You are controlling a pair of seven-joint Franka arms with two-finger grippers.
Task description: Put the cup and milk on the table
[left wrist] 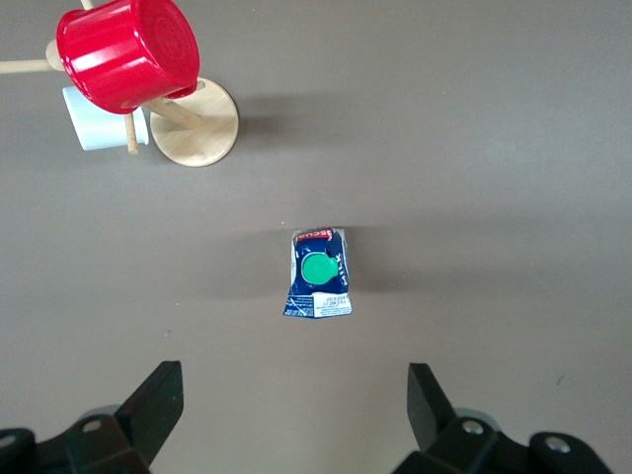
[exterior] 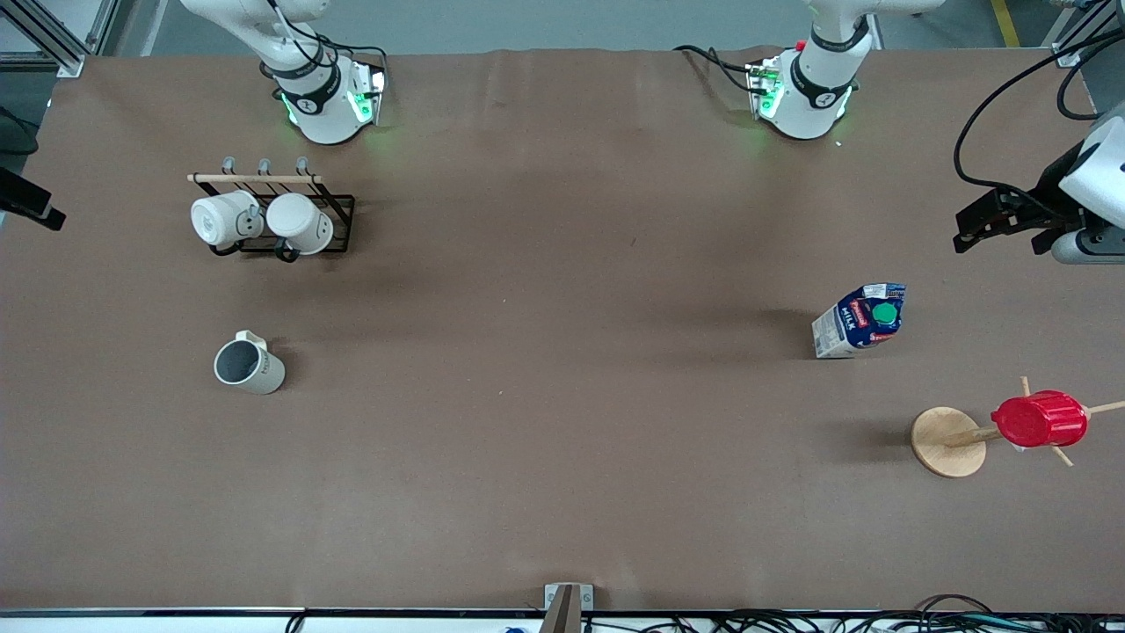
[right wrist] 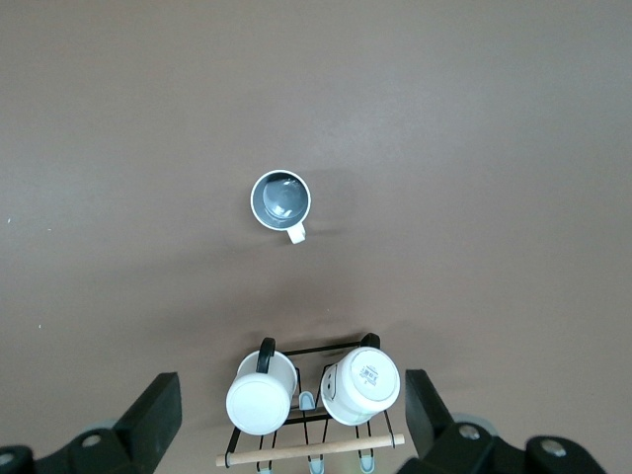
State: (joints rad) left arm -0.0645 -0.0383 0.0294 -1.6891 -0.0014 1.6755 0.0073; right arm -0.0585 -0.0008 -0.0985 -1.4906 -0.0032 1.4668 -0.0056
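My left gripper is to move down next to the milk carton's blue upper part (exterior: 874, 308) (left wrist: 320, 280) beside the carton's green cap and close there.
The cup (exterior: 249, 365), off-white with a dark grey inside, stands upright on the brown table (exterior: 562, 422) toward the right arm's end; it also shows in the right wrist view (right wrist: 280, 199). The milk (exterior: 860, 319), a blue-and-white carton with a green cap, stands on the table toward the left arm's end, and shows in the left wrist view (left wrist: 319, 274). My left gripper (left wrist: 294, 373) is open and empty, high above the table beside the milk; it shows at the front view's edge (exterior: 1002, 230). My right gripper (right wrist: 291, 385) is open and empty, high over the mug rack.
A black wire rack (exterior: 338, 224) holds two white mugs (exterior: 224, 220), farther from the camera than the cup. A wooden mug tree (exterior: 947, 442) carries a red ribbed cup (exterior: 1040, 419) and a white cup (left wrist: 99, 123), nearer the camera than the milk.
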